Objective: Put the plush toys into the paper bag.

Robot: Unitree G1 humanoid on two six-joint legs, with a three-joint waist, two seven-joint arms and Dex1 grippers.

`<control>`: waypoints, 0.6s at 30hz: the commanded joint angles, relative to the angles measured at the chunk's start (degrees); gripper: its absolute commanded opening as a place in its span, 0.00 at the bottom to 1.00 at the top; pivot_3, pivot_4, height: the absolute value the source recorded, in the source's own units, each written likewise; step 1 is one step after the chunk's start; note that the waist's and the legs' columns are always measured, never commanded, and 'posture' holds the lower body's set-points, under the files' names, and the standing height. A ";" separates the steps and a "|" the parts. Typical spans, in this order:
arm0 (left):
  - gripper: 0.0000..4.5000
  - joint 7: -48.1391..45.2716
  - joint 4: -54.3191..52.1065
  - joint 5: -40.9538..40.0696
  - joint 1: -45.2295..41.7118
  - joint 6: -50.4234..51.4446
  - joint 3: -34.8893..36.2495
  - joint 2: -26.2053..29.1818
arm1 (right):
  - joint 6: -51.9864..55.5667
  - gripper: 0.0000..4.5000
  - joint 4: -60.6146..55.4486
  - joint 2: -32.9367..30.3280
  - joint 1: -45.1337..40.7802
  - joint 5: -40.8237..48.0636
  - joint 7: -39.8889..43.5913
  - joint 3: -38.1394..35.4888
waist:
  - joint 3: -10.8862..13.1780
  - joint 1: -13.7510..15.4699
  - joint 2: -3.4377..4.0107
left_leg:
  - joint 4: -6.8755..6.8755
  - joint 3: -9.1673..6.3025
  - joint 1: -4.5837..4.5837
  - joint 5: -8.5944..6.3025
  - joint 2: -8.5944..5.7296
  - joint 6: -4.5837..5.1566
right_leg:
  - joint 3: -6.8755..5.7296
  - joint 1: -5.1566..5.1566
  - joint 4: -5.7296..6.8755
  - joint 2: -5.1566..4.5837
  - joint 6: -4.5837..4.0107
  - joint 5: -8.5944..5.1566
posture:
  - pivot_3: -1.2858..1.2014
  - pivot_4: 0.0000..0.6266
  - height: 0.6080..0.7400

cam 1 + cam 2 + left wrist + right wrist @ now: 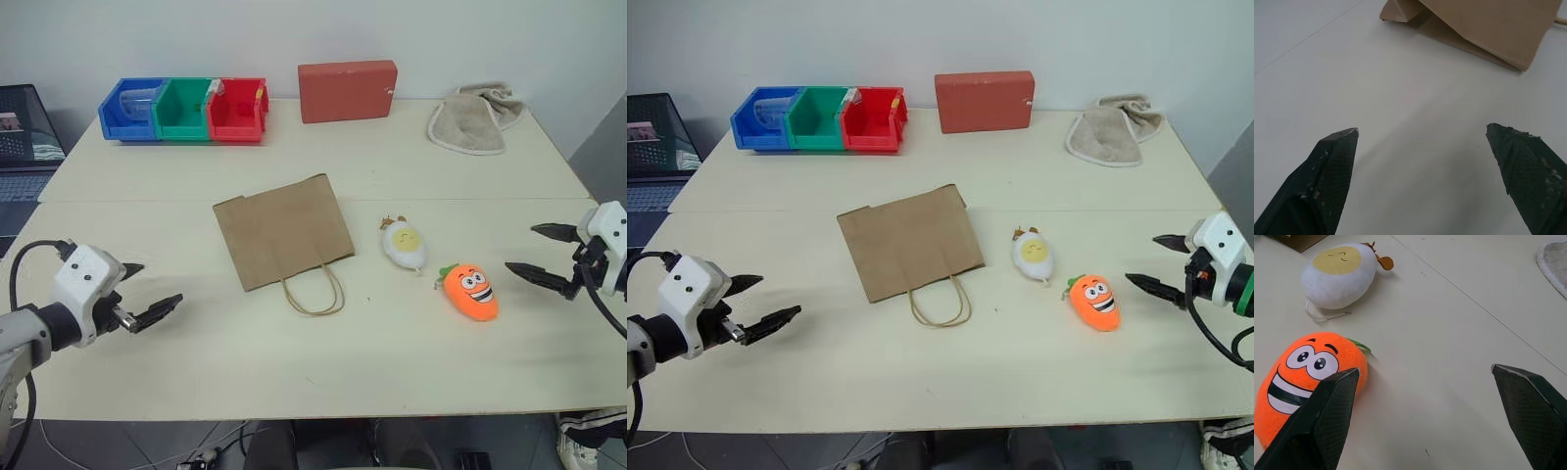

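Observation:
My left gripper is to close next on the near bend (304, 311) of the paper bag's loop handles, because lifting there helps me open the bag for the plush toys.
A brown paper bag (282, 231) lies flat in the middle of the table, its loop handles (315, 291) toward the near edge. To its right rests the white egg plush toy (403, 244) with a yellow face, and further right the orange carrot plush toy (470, 292). My left gripper (147, 291) hovers open over the table's left side, well short of the bag (1488, 27). My right gripper (539, 253) stands open just right of the carrot (1300, 377), with nothing between its fingers. The egg (1338, 274) lies beyond the carrot.
At the back stand blue, green and red bins (184, 109), a red rectangular block (348, 90) and a beige folded cloth (473, 120). A laptop (24, 137) sits off the table's far left corner. A seam (313, 200) runs across the tabletop behind the bag.

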 commanded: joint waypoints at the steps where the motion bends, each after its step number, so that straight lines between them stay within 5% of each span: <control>1: 0.99 -1.42 -0.09 0.11 0.14 -1.09 3.11 1.05 | -0.70 1.00 -1.21 -0.02 -1.61 0.34 -0.21 -0.73 | 0.00 -0.01 0.00 | 0.00 0.02 0.00 0.00 0.00 0.00 | 0.01 -0.01 0.00 0.00 0.00 0.00 | 0.52 0.24 1.00; 18: 0.99 0.44 1.88 0.88 -3.02 -4.99 4.61 -1.62 | -1.55 1.00 -0.61 -1.00 -1.06 0.04 0.25 -2.32 | 0.00 0.04 -0.01 | -0.02 0.01 -0.02 0.00 0.03 0.00 | 0.00 -0.02 -0.03 0.00 -0.05 0.03 | 0.52 0.24 1.00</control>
